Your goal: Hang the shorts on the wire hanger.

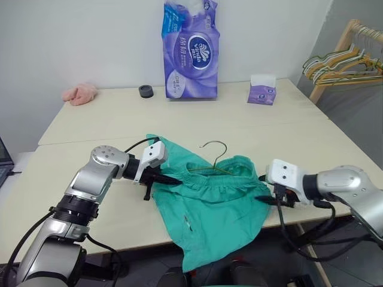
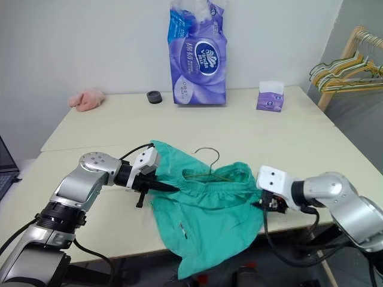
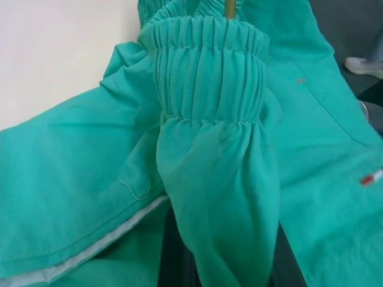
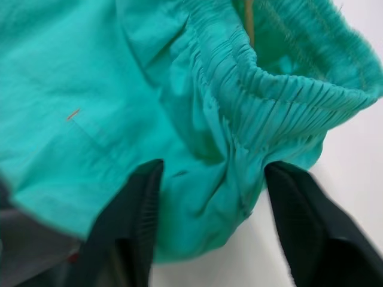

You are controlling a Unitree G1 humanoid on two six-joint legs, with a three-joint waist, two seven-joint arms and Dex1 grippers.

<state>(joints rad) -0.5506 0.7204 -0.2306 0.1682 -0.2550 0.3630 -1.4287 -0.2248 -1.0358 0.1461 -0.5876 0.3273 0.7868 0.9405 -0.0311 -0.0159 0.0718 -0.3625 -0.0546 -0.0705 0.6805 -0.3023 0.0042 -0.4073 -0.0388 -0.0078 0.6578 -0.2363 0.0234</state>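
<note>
My right gripper's fingers straddle loose cloth below the waistband, short of the hanger's wire, so I will move in and pinch the waistband's end point(image 1: 248, 182) by the wire.
The teal-green shorts point(image 1: 209, 203) are held up above the table's front edge, with one leg hanging over it. The wire hanger point(image 1: 216, 149) sits inside the gathered waistband, its hook rising above the cloth. My left gripper point(image 1: 170, 178) is shut on the shorts at the waistband's left end, and in the left wrist view the cloth point(image 3: 209, 149) drapes over its fingers. My right gripper point(image 4: 215, 173) stands open at the waistband's right end. Its black fingers point(image 4: 134, 215) sit on either side of a bunch of elastic without pinching it. A short piece of the hanger's wire point(image 4: 249, 24) shows inside the waistband.
At the back of the table point(image 1: 108, 125) stand a tall purple tissue pack point(image 1: 191, 51), a small purple tissue box point(image 1: 262, 91), a black ring point(image 1: 146, 91) and a pink cloth point(image 1: 79, 93). A wooden rack with a bunch of coloured hangers point(image 1: 344, 63) stands at the far right.
</note>
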